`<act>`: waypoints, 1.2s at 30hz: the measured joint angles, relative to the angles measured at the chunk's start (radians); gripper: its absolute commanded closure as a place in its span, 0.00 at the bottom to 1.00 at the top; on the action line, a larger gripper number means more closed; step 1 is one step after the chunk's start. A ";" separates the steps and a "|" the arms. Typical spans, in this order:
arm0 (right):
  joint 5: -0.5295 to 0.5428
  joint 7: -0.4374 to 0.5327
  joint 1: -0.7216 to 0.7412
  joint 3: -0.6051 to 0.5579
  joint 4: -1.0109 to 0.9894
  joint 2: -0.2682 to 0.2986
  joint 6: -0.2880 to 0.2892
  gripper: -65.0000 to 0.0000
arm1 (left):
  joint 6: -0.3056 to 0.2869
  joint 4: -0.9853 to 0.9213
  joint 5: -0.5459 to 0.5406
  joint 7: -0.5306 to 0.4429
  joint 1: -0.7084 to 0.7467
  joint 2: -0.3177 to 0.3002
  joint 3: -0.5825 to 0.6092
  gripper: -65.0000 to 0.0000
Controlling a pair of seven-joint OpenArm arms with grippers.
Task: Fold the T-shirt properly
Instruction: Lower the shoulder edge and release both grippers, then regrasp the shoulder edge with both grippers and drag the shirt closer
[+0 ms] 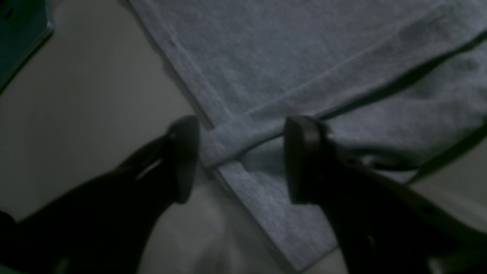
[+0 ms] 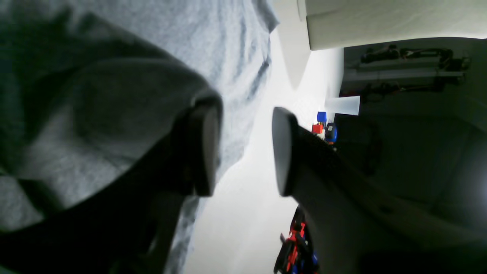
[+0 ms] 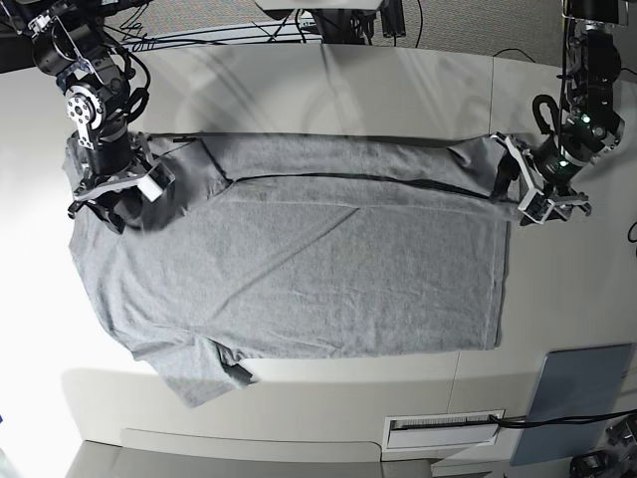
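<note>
The T-shirt's unfolded edge is far from my arms, so my left gripper and my right gripper need to grab the folded part's ends (image 3: 483, 164) and pull the T-shirt nearer.
The heather-grey T-shirt (image 3: 299, 264) lies spread flat on the white table (image 3: 299, 80), plain side up, with its edge nearest my arms folded over in a long strip. My left gripper (image 1: 243, 160) is open and straddles a folded hem corner of the shirt (image 1: 304, 57); it also shows in the base view (image 3: 532, 194) at the shirt's right end. My right gripper (image 2: 243, 148) is open, with shirt cloth (image 2: 95, 95) bunched against the outside of one finger (image 2: 205, 148) and nothing between the pads. In the base view it (image 3: 111, 199) sits on the shirt's left sleeve area.
A blue-grey flat pad (image 3: 572, 403) lies at the front right of the table, and its corner shows in the left wrist view (image 1: 19, 34). A slotted vent (image 3: 443, 428) is set near the far edge. Small red and blue objects (image 2: 323, 127) stand far off.
</note>
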 measured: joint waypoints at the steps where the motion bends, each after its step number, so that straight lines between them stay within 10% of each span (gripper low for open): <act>1: 0.002 0.000 0.000 0.000 0.000 0.000 -0.041 0.63 | 0.000 0.000 0.000 0.001 0.000 0.000 0.000 0.42; 7: 0.062 -0.024 0.001 0.000 0.000 0.000 -0.320 0.63 | 0.003 0.000 -0.026 0.061 0.000 0.000 0.000 0.43; 11: 0.109 -0.062 -0.019 0.000 0.000 -0.009 -0.322 0.70 | 0.008 0.000 -0.164 0.099 0.013 0.000 0.000 0.59; 15: 0.153 -0.072 -0.078 0.002 -0.001 -0.062 -0.320 1.00 | 0.022 0.000 -0.232 0.101 0.066 0.013 -0.001 1.00; 19: 0.172 -0.080 -0.084 0.029 -0.015 -0.118 -0.319 1.00 | 0.187 -0.001 -0.234 0.102 0.103 0.064 -0.001 1.00; 29: 0.531 -0.095 -0.063 0.280 -0.151 -0.236 -0.008 1.00 | 0.208 -0.158 -0.283 0.076 0.052 0.139 -0.003 1.00; 36: 0.526 -0.089 -0.065 0.290 -0.219 -0.243 0.025 1.00 | 0.089 -0.245 -0.341 0.024 0.040 0.135 -0.012 1.00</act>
